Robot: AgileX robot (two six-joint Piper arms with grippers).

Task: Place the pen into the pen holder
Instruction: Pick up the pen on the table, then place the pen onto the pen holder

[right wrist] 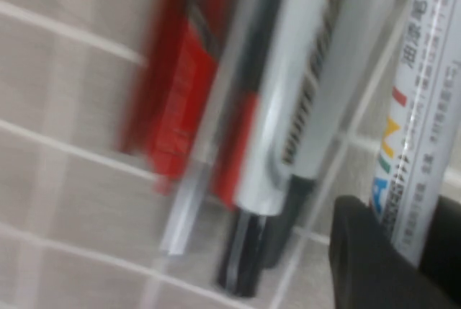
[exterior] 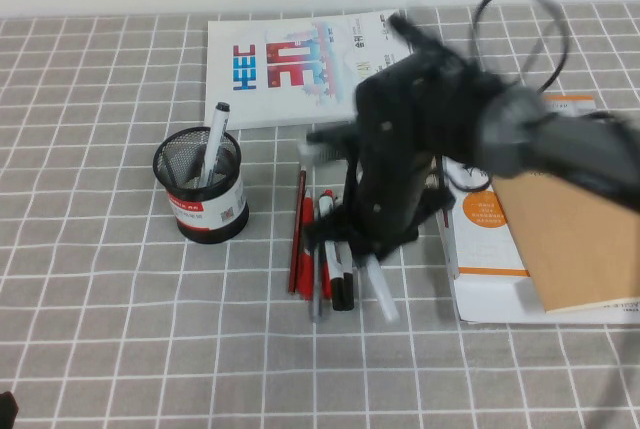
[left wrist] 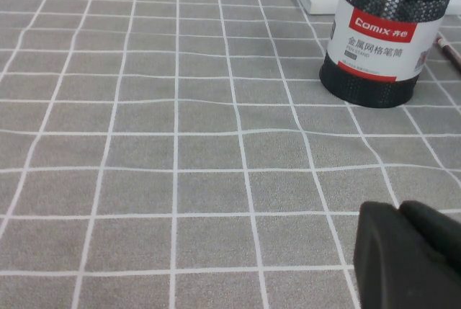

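Observation:
Next, my right gripper lets go of the slim white pen inside the black mesh pen holder [exterior: 219, 155], next to the standing white marker.
The slim white pen [exterior: 381, 295] with small print on its barrel [right wrist: 421, 100] sits between the fingers of my right gripper [exterior: 366, 249], which is shut on it just above the pile of pens at the table's middle. In the right wrist view the gripper [right wrist: 407, 240] holds the pen close over the pile. The black mesh pen holder [exterior: 201, 192] stands upright to the left, with a white marker with a black cap [exterior: 214, 139] standing in it. The holder also shows in the left wrist view [left wrist: 380, 42]. My left gripper [left wrist: 403, 251] is shut and empty, low at the near left.
Red pens [exterior: 299, 239] and a white marker with a black cap [exterior: 336, 274] lie side by side on the grid cloth under the right gripper. A white booklet [exterior: 290, 69] lies at the back. A brown notebook [exterior: 560, 239] rests on a white and orange book [exterior: 482, 234] at the right.

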